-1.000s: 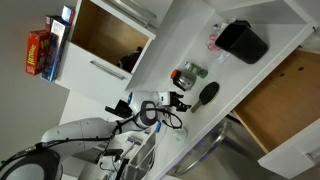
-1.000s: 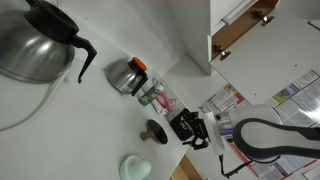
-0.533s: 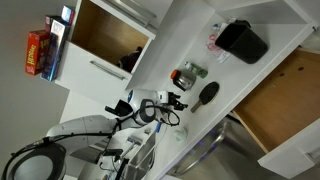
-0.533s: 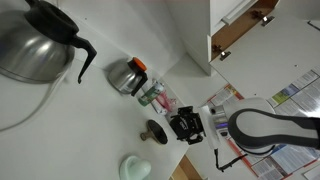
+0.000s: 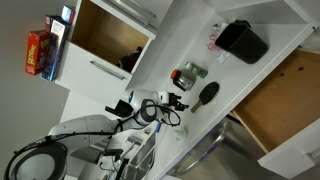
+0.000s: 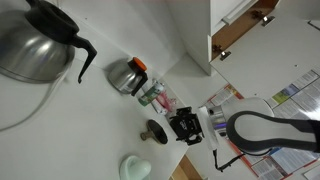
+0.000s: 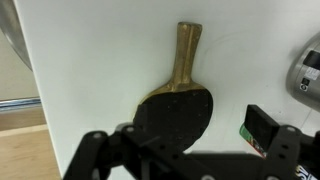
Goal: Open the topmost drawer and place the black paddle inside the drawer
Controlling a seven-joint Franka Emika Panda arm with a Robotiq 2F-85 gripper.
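The robot's gripper should next go to the black paddle's tan handle [image 5: 195,107] [image 7: 185,58] and close there, leaving the paddle's oval head free.
The black paddle [image 7: 176,112] lies flat on the white counter, its oval black head toward me and its short tan handle pointing away. It also shows in both exterior views [image 5: 208,93] [image 6: 154,130]. My gripper [image 7: 176,138] is open, well above the counter, hovering over the paddle's head and not closed on it. It shows beside the paddle in both exterior views [image 5: 166,103] [image 6: 185,125]. The topmost drawer [image 5: 283,92] stands pulled open below the counter's edge, showing its light brown wooden interior.
A boxy black container [image 5: 243,41] and a green-labelled spray can [image 5: 187,74] stand on the counter beyond the paddle. A wood-lined cabinet box [image 5: 104,30] is open at the far end. A steel kettle [image 6: 35,40], a small pot [image 6: 125,74] and a pale green item [image 6: 135,168] stand nearby.
The gripper has shifted slightly closer over the paddle. The paddle and the drawer have not moved.
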